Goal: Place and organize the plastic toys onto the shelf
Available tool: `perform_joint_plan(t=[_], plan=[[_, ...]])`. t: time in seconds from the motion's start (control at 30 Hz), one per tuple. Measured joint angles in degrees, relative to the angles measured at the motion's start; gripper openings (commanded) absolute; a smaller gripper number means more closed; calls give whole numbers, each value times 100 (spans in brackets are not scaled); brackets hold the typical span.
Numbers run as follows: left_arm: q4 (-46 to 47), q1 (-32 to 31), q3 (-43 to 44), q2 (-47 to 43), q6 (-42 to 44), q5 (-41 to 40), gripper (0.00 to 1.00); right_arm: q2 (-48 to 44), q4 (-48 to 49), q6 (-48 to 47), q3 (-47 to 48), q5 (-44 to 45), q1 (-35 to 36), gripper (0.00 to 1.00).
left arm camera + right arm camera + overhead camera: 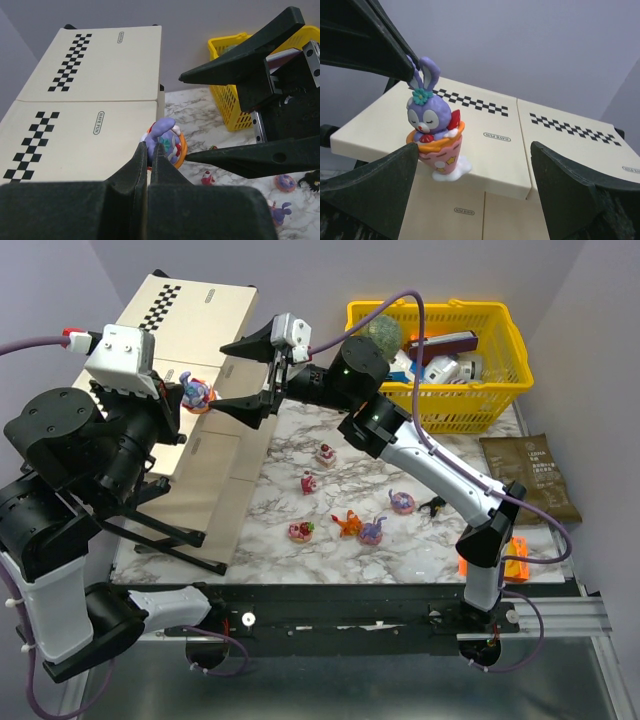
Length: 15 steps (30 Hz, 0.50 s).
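Note:
The left gripper holds the purple rabbit only by its ear, so the robot's right gripper should steady the cup while the left gripper takes the rabbit's head [429, 113].
A purple rabbit in a pink cone cup [432, 135] hangs in the air at the front edge of a tier of the beige checkered shelf [545, 150]. My left gripper [150, 150] is shut on the rabbit's [169, 141] ear from above. My right gripper [474, 150] is open, its fingers [380, 185] spread wide on both sides of the toy, the lower tip close to the cup. In the top view the rabbit [197, 393] hangs between the left gripper [185, 392] and the right gripper [222, 377]. Several more plastic toys [348, 524] lie on the marble table.
A yellow basket [500, 400] with boxes and a green ball stands at the back right. A brown snack packet [530, 475] lies at the right edge, an orange object [515, 560] near the right arm's base. The shelf [190, 310] fills the left side.

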Motion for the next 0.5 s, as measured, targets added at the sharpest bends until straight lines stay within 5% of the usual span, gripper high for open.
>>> perform_joint_plan(t=[0.5], plan=[[79,0,-186,92,-17,398,0,-2,63,-133,-94,4,330,98]])
